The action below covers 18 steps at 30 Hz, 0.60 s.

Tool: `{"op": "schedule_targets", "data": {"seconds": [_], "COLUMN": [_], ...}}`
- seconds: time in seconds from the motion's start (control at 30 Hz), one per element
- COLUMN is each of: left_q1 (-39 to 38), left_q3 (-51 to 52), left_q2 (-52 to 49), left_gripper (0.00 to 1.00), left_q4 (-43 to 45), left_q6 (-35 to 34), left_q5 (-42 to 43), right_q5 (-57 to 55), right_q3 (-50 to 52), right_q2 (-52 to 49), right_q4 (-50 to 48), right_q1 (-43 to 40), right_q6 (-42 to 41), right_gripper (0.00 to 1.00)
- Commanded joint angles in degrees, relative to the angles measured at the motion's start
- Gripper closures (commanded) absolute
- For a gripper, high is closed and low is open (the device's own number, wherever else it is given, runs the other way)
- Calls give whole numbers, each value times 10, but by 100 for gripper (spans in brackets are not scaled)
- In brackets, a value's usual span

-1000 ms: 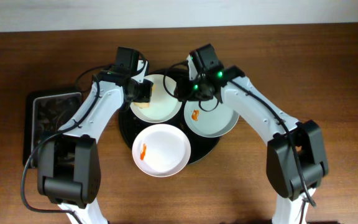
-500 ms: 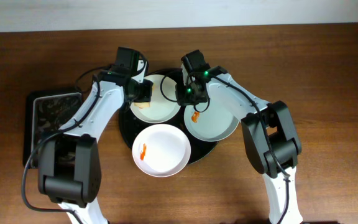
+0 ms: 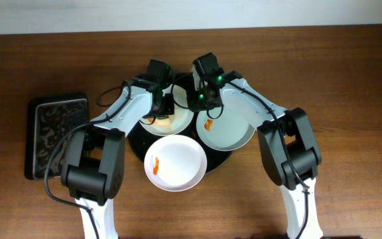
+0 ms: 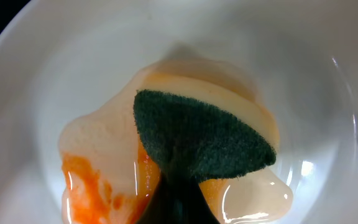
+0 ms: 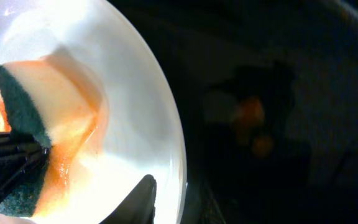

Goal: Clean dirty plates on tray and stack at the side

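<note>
The robot's left gripper will set the yellow sponge down inside the round black tray's rim [image 3: 149, 110] facing the sponge tray.
Three white plates lie on the round black tray [image 3: 219, 159]. My left gripper [image 3: 163, 107] is shut on a yellow sponge [image 3: 158, 122] with a green scouring side and presses it on the back-left plate [image 3: 181, 118]. In the left wrist view, the sponge [image 4: 197, 137] is orange-stained against the plate [image 4: 303, 74], gripper [image 4: 179, 193] at the bottom. My right gripper [image 3: 201, 99] stands open around this plate's right rim; the right wrist view shows one finger [image 5: 145, 196] inside the rim [image 5: 178, 149], the other outside. The right plate [image 3: 234, 129] and front plate [image 3: 181, 166] each carry an orange smear.
A small rectangular black mottled sponge tray [image 3: 55, 136] sits at the left on the brown table [image 3: 350, 79]. In the right wrist view the dark tray floor [image 5: 291, 74] shows faint orange spots [image 5: 253, 118].
My left gripper has lowered the sponge onto the back-left plate. My right gripper moved left onto that plate's rim and has stayed there since.
</note>
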<state>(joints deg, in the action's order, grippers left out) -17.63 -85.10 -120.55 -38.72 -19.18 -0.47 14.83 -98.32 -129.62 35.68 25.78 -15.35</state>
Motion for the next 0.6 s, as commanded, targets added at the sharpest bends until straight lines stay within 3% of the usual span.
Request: {"op": "schedule_targets", "data": {"seconds": [0.0, 0.03, 0.1, 0.13, 0.27, 0.57], "left_q1": [5, 5, 5, 5, 9, 49], "left_q3": [16, 16, 16, 16, 13, 7], "left_q2": [-48, -48, -48, -48, -48, -48], "left_gripper": [100, 100, 100, 100, 100, 100], "left_q4": [-9, -9, -10, -9, -29, -49], "left_q6": [-9, -9, -9, -9, -40, -38], "left_q5": [-36, -36, -34, -34, -51, -187], "right_q5": [-5, -5, -5, -5, -43, -78], "right_q3": [-6, -6, -5, -3, -3, -4], "right_q2": [-12, -14, -29, -39, -40, -19], "right_q4": [-14, -21, -14, -12, -4, 6], "right_q1": [6, 6, 5, 5, 3, 3], "right_q6": [75, 76, 66, 41, -69, -96], "right_gripper": [73, 74, 92, 96, 96, 96]}}
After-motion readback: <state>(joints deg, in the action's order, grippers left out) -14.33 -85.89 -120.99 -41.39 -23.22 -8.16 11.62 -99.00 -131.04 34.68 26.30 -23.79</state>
